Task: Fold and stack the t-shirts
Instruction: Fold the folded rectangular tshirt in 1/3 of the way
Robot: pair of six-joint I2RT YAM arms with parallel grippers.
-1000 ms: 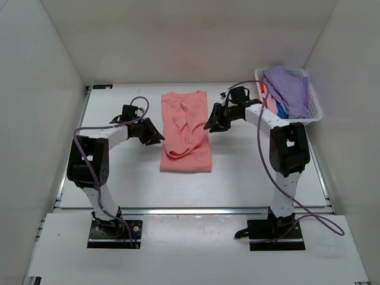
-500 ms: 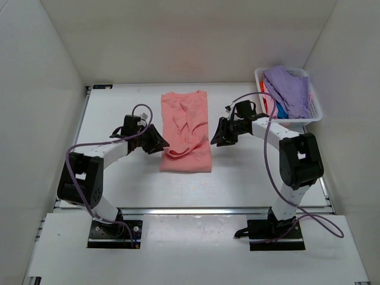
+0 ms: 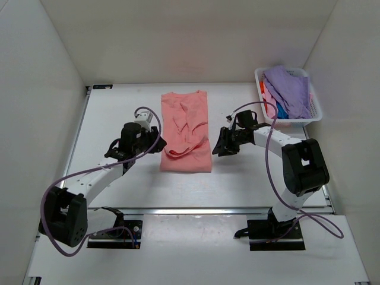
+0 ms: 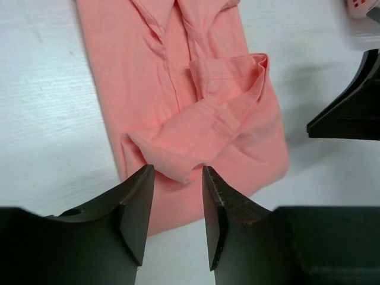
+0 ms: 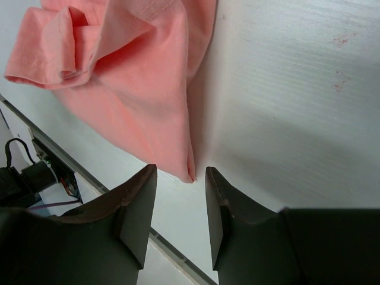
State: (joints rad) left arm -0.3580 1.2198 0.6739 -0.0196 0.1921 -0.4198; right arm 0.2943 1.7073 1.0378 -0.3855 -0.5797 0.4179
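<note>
A rumpled flap lies over the front end of the salmon-pink t-shirt, so my left gripper should grab the flap's outer corner [image 3: 167,152] and pull it flat before folding.
A salmon-pink t-shirt [image 3: 186,130] lies lengthwise in the middle of the table, its sides folded in and a sleeve rumpled near its front end. My left gripper [image 3: 155,141] is open and empty just left of the shirt's lower left edge; in the left wrist view [image 4: 177,178] the shirt [image 4: 196,95] lies past the jaws. My right gripper [image 3: 217,145] is open and empty just right of the shirt's lower right edge; in the right wrist view [image 5: 181,178] the shirt's corner [image 5: 148,119] lies just ahead of the jaws. Lavender-purple, blue and orange-red t-shirts [image 3: 289,89] lie heaped in the basket.
A white plastic basket [image 3: 313,113] stands at the table's back right corner. White walls close in the table on the left, back and right. The table's front rail [image 3: 196,209] runs across in front of the arm bases.
Both arms have moved toward the near end of the shirt. The left gripper has risen higher above the table; the right gripper has slid nearer along the shirt's right edge.
</note>
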